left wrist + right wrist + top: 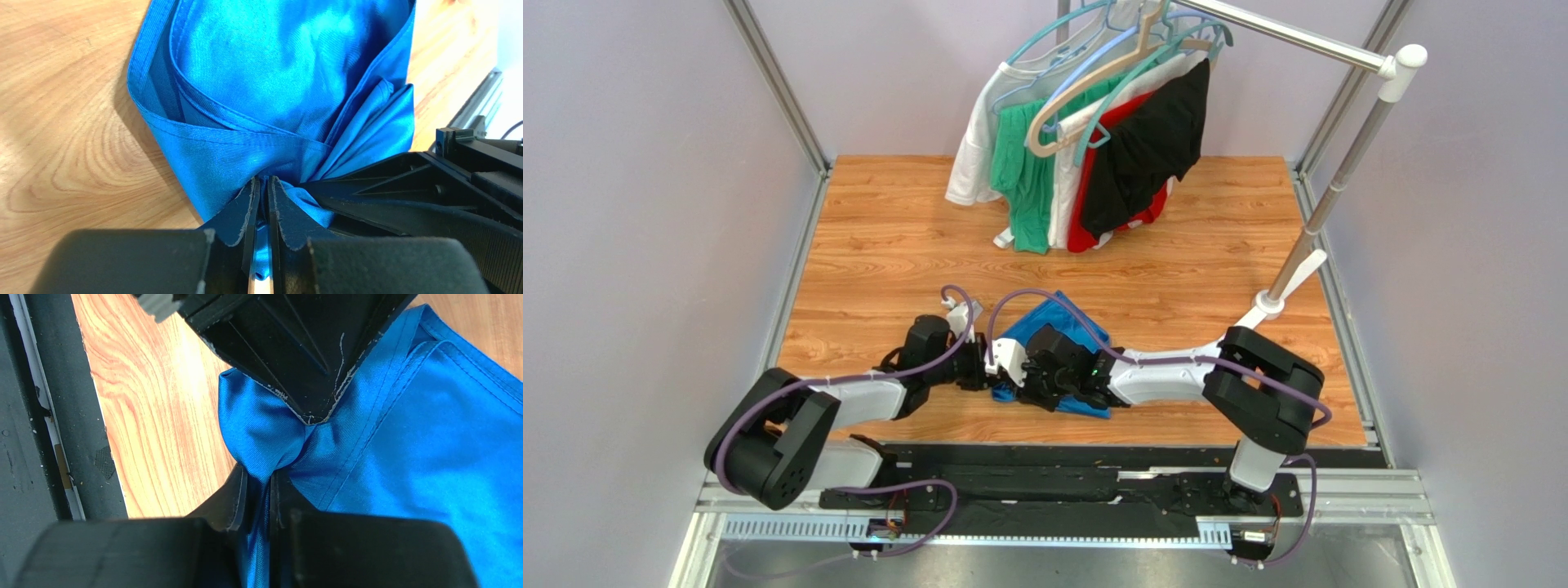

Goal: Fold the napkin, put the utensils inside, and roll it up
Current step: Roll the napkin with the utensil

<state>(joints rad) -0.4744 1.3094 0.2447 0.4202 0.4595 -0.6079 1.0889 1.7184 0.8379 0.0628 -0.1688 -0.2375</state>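
My left gripper should open and take the napkin's outer edge (200, 211) near the napkin's corner, since it is pinching a bunched fold of the napkin close against my right gripper's fingers.
The royal-blue napkin (1051, 321) lies crumpled on the wooden table near its front edge, mostly covered by the two gripper heads. In the left wrist view the napkin (276, 92) spreads out in folds, and my left gripper (263, 184) is shut on a bunched bit of its hem. My right gripper (261, 478) is shut on another pinch of the napkin (417, 447), right beside the left one. Both grippers meet over the cloth, the left gripper (999, 363) and the right gripper (1044, 368) almost touching. No utensils are in view.
A metal clothes rack (1333, 184) stands at the back right, with green, white, red and black garments (1087, 147) on hangers. The table's front edge and a black rail (37, 416) lie just beside the grippers. Bare wood (879, 257) stretches to the left and behind.
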